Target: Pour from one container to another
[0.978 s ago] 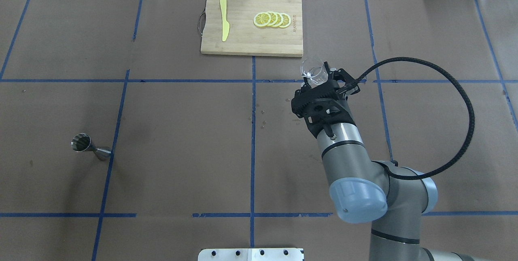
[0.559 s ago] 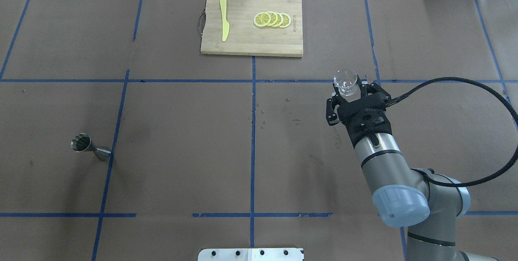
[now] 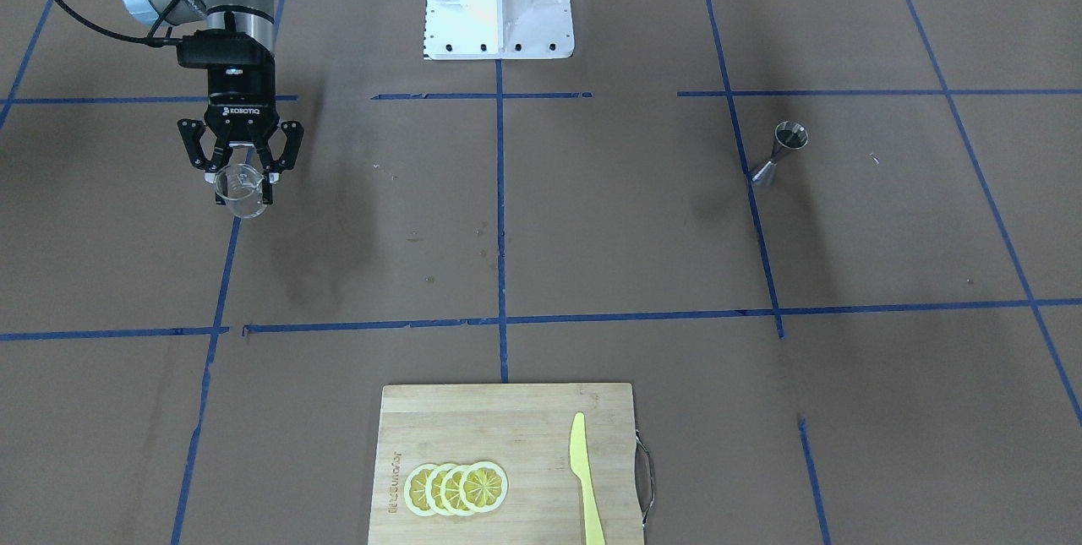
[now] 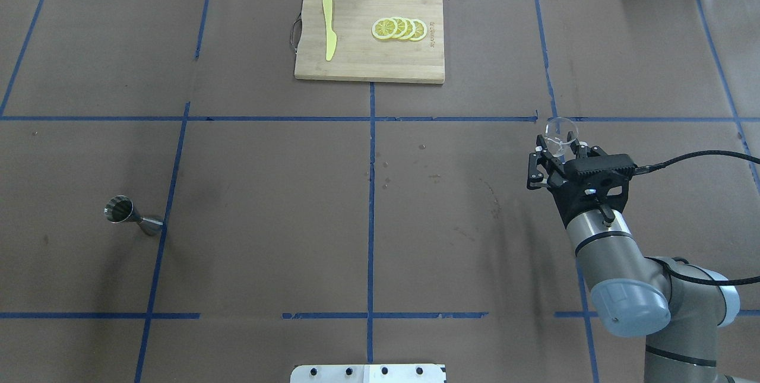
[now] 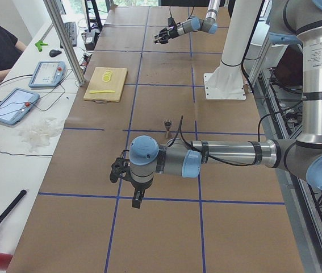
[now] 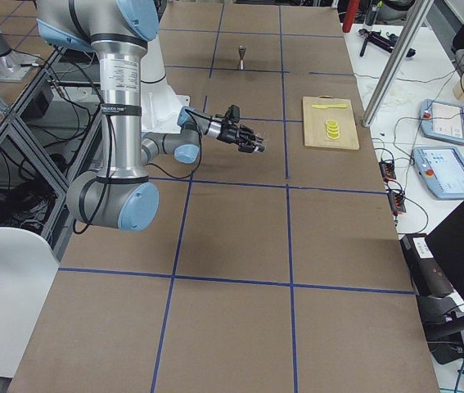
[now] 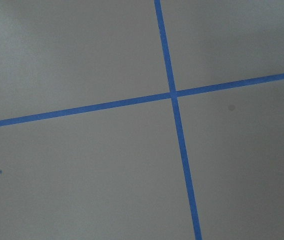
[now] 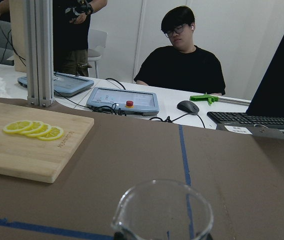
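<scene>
Next, my right gripper puts the small clear glass cup down on the blue tape line running (image 3: 228, 217) just beneath it. The cup is held upright above the table.
My right gripper (image 4: 559, 146) is shut on the small clear glass cup (image 4: 560, 129), which it holds upright above the table's right half. The same cup (image 3: 240, 191) sits between the fingers in the front-facing view, and its rim (image 8: 164, 207) fills the bottom of the right wrist view. Far off on the table's left stands the shiny steel jigger (image 4: 127, 214), upright and alone; the front-facing view has this jigger (image 3: 782, 153) at its right. My left gripper (image 5: 117, 170) shows only in the exterior left view, low over the near end of the table; I cannot tell its state.
A wooden cutting board (image 4: 356, 62) lies at the far middle of the table with several lemon slices (image 4: 399, 28) and a yellow knife (image 4: 328, 28). Blue tape lines cross the brown table cover. Operators and tablets are beyond the far edge.
My right arm has swung to the right and drawn back a little toward the robot, carrying the glass cup with it. The jigger has not moved.
</scene>
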